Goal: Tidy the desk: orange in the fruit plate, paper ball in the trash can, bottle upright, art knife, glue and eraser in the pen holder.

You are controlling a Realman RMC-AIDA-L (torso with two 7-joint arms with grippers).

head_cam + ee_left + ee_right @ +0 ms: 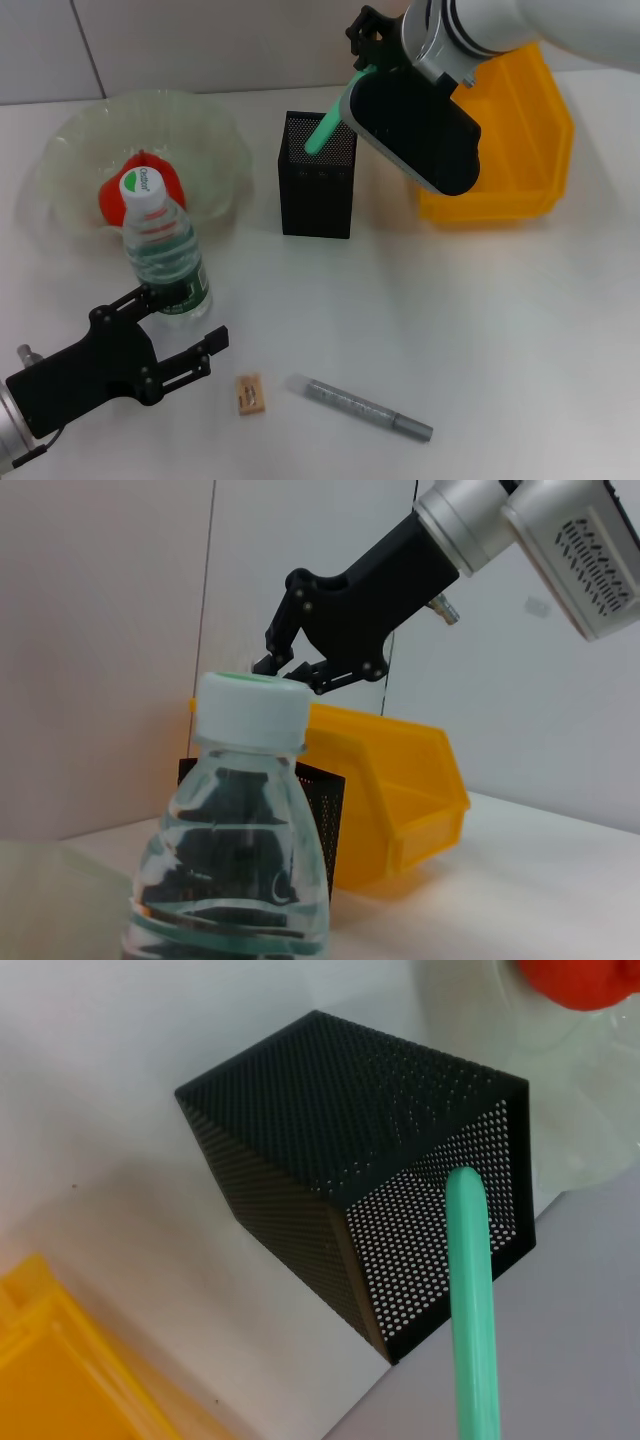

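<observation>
The robot's right gripper will set the green glue stick down inside the black pen holder [337, 160] [398, 1204], toward the side of the yellow trash can.
My right gripper [366, 52] is shut on a slim green glue stick [327, 128], whose lower end dips into the mouth of the black mesh pen holder [318, 190]. The right wrist view shows the glue stick [474, 1310] reaching into the pen holder [330, 1150]. The bottle [163, 250] stands upright in front of the fruit plate [215, 135], which holds the orange [112, 196]. My left gripper [183, 322] is open just in front of the bottle. The tan eraser [250, 393] and the silver art knife [366, 408] lie on the desk. No paper ball shows.
The yellow trash can [520, 150] stands to the right of the pen holder, partly behind my right arm. The left wrist view looks past the bottle [235, 870] to the trash can [400, 800] and the right gripper [292, 667].
</observation>
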